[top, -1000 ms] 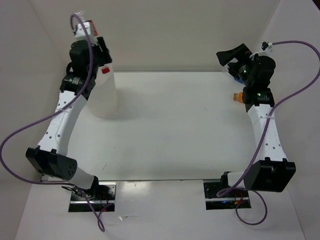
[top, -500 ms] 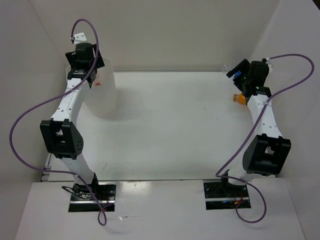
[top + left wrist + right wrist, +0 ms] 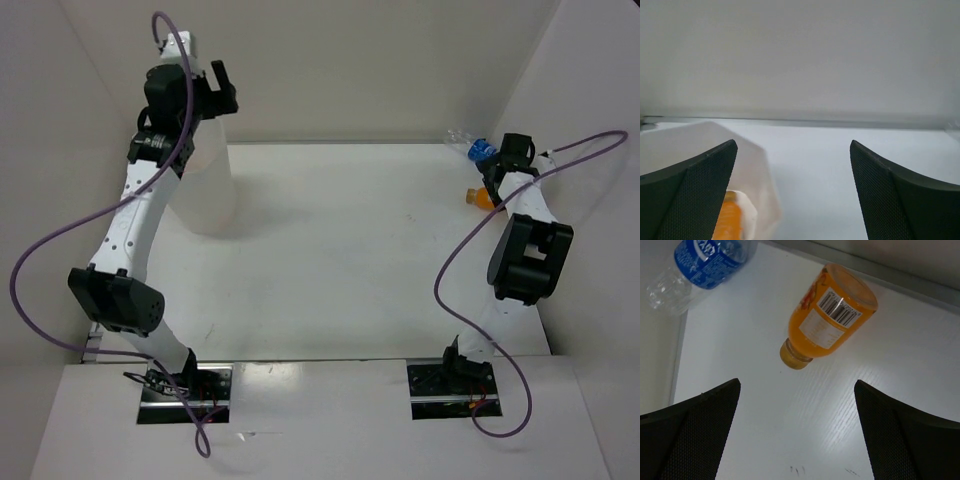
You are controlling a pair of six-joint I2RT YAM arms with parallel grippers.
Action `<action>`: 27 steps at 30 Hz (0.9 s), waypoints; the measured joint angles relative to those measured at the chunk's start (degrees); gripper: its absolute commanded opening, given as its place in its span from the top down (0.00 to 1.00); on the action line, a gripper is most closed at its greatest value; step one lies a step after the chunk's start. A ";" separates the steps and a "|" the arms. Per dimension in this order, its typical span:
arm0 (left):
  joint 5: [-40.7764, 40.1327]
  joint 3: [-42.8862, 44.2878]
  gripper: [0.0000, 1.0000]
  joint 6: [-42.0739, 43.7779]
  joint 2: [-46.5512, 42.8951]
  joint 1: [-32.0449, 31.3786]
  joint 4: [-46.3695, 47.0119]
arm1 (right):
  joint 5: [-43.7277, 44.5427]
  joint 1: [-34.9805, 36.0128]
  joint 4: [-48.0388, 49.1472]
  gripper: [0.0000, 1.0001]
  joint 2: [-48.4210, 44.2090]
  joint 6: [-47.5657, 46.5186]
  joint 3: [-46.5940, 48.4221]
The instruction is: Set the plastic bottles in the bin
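My right gripper is going to close on the middle of the orange bottle's body (image 3: pixel 486 200) (image 3: pixel 823 322), next to the clear bottle with the blue label.
The bin (image 3: pixel 205 190), tall, white and translucent, stands at the back left. My left gripper (image 3: pixel 222 88) hovers above its rim, open and empty. In the left wrist view the open gripper (image 3: pixel 792 144) looks past the bin wall (image 3: pixel 700 150), and an orange bottle (image 3: pixel 727 222) lies inside the bin. At the back right, a second orange bottle (image 3: pixel 832 315) lies on its side, cap toward my right gripper (image 3: pixel 797 384), which is open just short of it. The clear bottle with the blue label (image 3: pixel 705 260) lies beyond, by the wall. Both show from above: orange bottle (image 3: pixel 481 196), clear bottle (image 3: pixel 470 146).
White walls close the table (image 3: pixel 350 250) at the back and on both sides, and the two bottles on the table lie tight in the back right corner. Purple cables loop off both arms.
My left gripper opened over the bin, a clear bottle with a red label dropped in, and the wrist rose and tilted up. My right arm stretched out toward the back right corner, over the orange bottle.
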 measured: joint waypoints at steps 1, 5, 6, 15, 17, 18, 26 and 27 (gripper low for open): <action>1.53 -1.62 0.00 0.09 -1.11 -1.46 0.76 | 0.85 0.13 0.11 0.00 1.09 1.81 0.15; 5.75 -7.61 0.00 0.04 -3.23 -6.29 1.92 | 3.43 0.42 -0.42 0.00 4.81 8.79 2.14; 6.56 -9.07 0.00 0.02 -3.26 -6.93 2.16 | 4.24 0.44 -0.98 0.00 6.21 10.08 4.00; 8.81 -14.91 0.00 -0.07 -3.10 -7.04 2.08 | 8.52 0.57 -4.26 0.00 16.52 17.09 17.25; 8.81 -14.91 0.00 -0.07 -3.10 -6.99 2.23 | 8.50 0.59 -4.70 0.00 18.27 17.31 19.17; 8.85 -14.91 0.00 -0.07 -3.06 -6.99 2.19 | 8.55 0.61 -5.07 0.00 18.38 17.51 18.84; 9.81 -13.86 0.00 -0.07 -0.85 -6.99 2.23 | 8.24 0.48 -6.93 0.00 17.18 17.18 14.71; 9.99 -13.66 0.00 -0.07 -0.44 -6.99 2.23 | 8.26 0.46 -6.93 0.00 17.18 16.98 14.60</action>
